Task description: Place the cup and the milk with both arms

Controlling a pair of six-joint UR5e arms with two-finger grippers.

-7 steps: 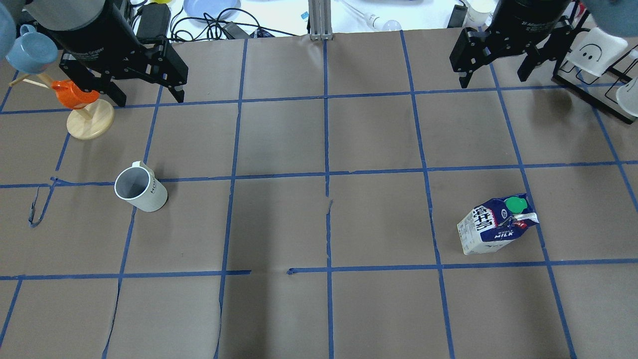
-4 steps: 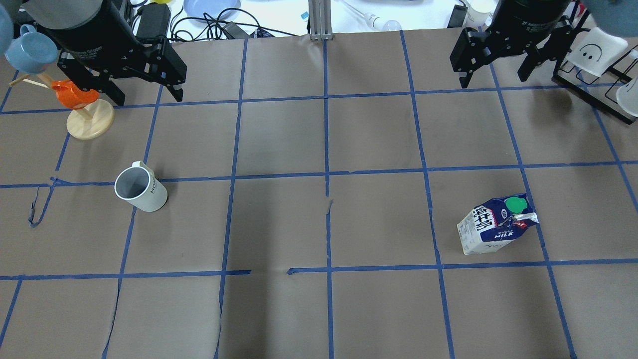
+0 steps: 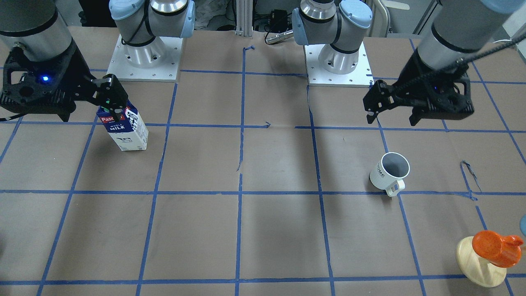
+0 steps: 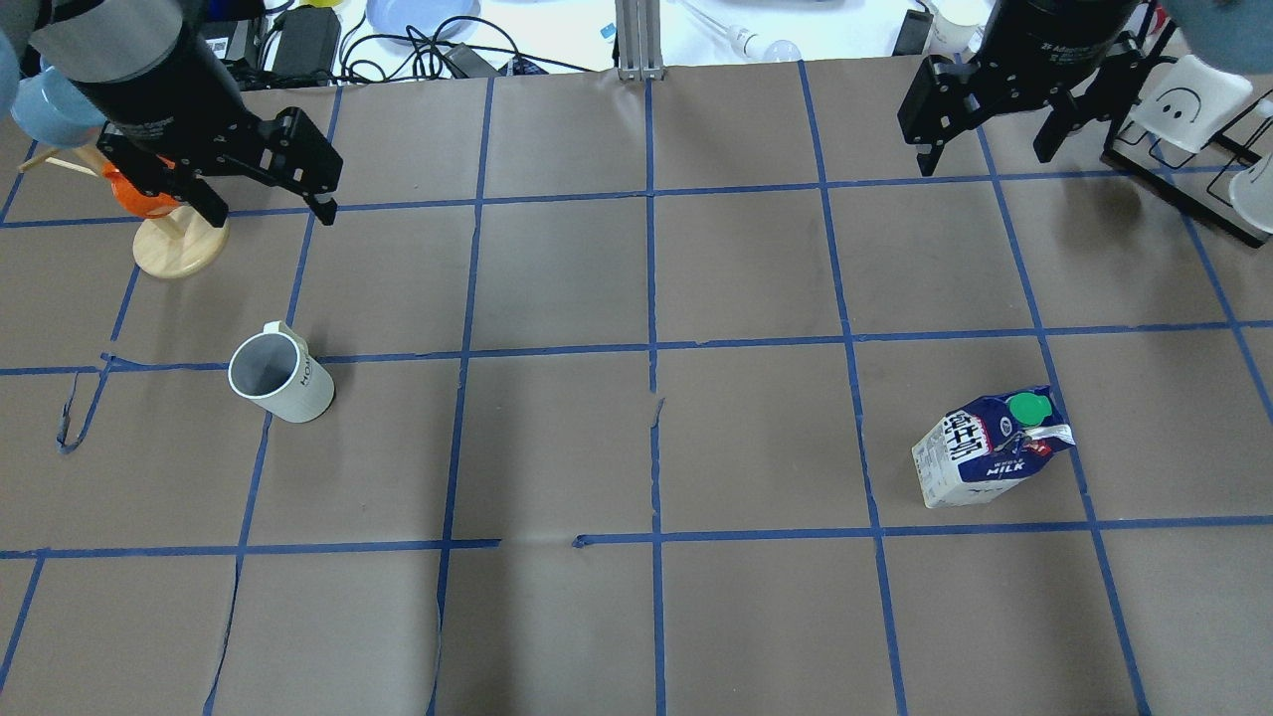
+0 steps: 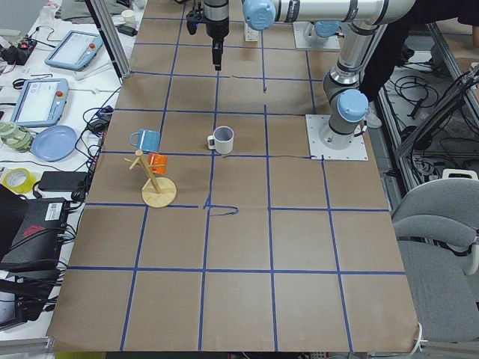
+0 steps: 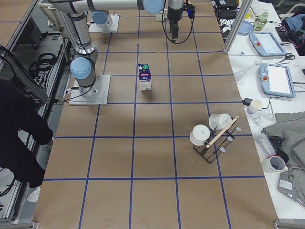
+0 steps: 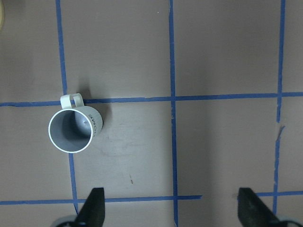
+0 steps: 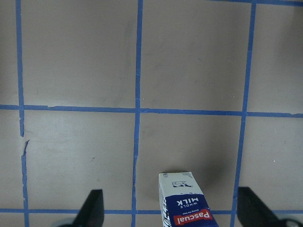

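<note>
My left gripper needs to next close on the rim of the white cup [image 3: 382, 163] [image 7: 93, 131], on the side that faces the milk carton.
The white cup [image 4: 280, 378] stands upright on the table's left side, handle toward the far side; it also shows in the front view [image 3: 390, 172] and the left wrist view [image 7: 73, 130]. My left gripper [image 4: 269, 211] is open and empty, high above the table and beyond the cup. The blue and white milk carton [image 4: 990, 447] with a green cap stands on the right side, also seen in the right wrist view [image 8: 187, 198]. My right gripper [image 4: 985, 159] is open and empty, high above the far right of the table.
A pale wooden stand [image 4: 179, 244] holding an orange cup and a blue cup stands at the far left, close under my left arm. A black wire rack [image 4: 1193, 139] with white cups sits at the far right. Cables and clutter lie beyond the far edge.
My left gripper has shifted to the left and slightly nearer, staying open. The right gripper, the cup and the milk have not visibly moved.
</note>
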